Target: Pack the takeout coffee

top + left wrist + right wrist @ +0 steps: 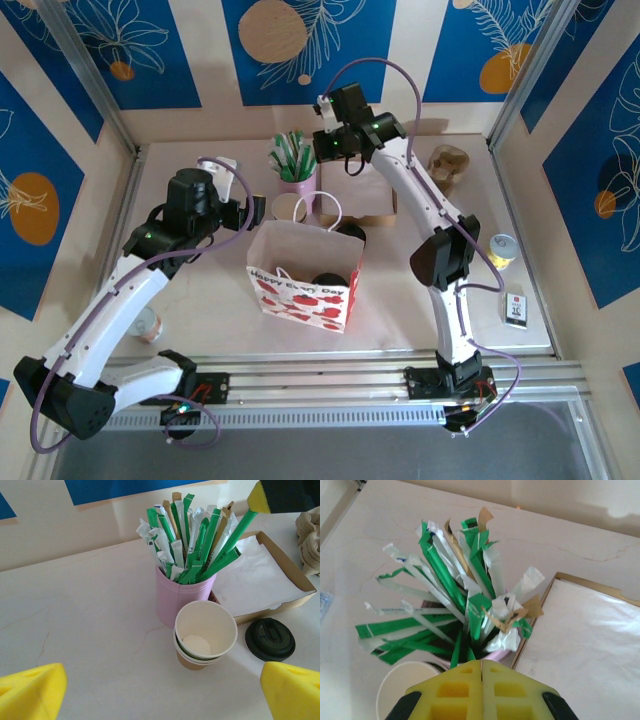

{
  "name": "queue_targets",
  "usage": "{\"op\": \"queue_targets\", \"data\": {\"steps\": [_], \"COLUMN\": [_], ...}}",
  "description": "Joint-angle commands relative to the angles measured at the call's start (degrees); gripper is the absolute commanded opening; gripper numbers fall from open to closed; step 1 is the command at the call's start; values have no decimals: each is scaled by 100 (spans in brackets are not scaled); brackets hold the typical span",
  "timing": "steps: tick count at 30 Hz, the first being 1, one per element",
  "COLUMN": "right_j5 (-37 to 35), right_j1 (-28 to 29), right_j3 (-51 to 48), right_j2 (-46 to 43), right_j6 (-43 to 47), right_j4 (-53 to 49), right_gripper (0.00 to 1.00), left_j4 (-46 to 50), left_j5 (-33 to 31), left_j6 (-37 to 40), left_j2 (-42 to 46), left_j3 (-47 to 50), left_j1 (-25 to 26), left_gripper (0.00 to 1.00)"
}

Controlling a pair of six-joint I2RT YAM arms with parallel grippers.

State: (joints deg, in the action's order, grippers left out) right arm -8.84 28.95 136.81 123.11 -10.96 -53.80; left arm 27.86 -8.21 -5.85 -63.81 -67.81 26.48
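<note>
Next, my right gripper releases the long green stick packet inside the white paper bag [326,273], next to the round black lid.
A white paper bag [300,262] with red print stands open mid-table. Inside it shows a round black lid [326,283], the takeout coffee; its cup is hidden by the bag. My right gripper [326,148] [481,662] hangs over a pink cup [297,183] [176,597] of packets, shut on a long green stick packet [231,537] that slants up out of the cup. My left gripper [250,212] [162,690] is open, high over bare table, short of the stacked lidless paper cups [205,632]. A loose black lid [270,639] lies to their right.
A shallow cardboard tray [390,212] [292,577] lined with white paper sits behind the bag. Pulp cup carriers [448,165] stand at the back right. A can [503,248] and a small card [515,308] lie at the right edge. One can [148,325] stands near left.
</note>
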Motion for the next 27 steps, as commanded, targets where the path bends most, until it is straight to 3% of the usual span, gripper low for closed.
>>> {"op": "queue_targets", "data": {"steps": [1, 9, 15, 20, 27], "right_j5": [-159, -100, -180, 225, 584], "right_j1": [14, 99, 345, 463, 1060], "right_j3": [32, -657, -1712, -2508, -3398], "right_j2": [-744, -2279, -3941, -5245, -6503], "right_j6": [68, -36, -65, -271, -521], "right_j4": [-203, -81, 66, 184, 53], "right_gripper": [0, 0, 0, 0, 0], "left_j4": [-137, -201, -341, -457, -585], "left_j5": [-14, -36, -212, -367, -662], "left_j6": [57, 32, -29, -101, -118], "left_j2": [68, 86, 236, 356, 548], "left_j3": [83, 169, 308, 408, 563], "left_j1": [-46, -53, -55, -65, -73], "left_gripper": [99, 99, 99, 99, 99]}}
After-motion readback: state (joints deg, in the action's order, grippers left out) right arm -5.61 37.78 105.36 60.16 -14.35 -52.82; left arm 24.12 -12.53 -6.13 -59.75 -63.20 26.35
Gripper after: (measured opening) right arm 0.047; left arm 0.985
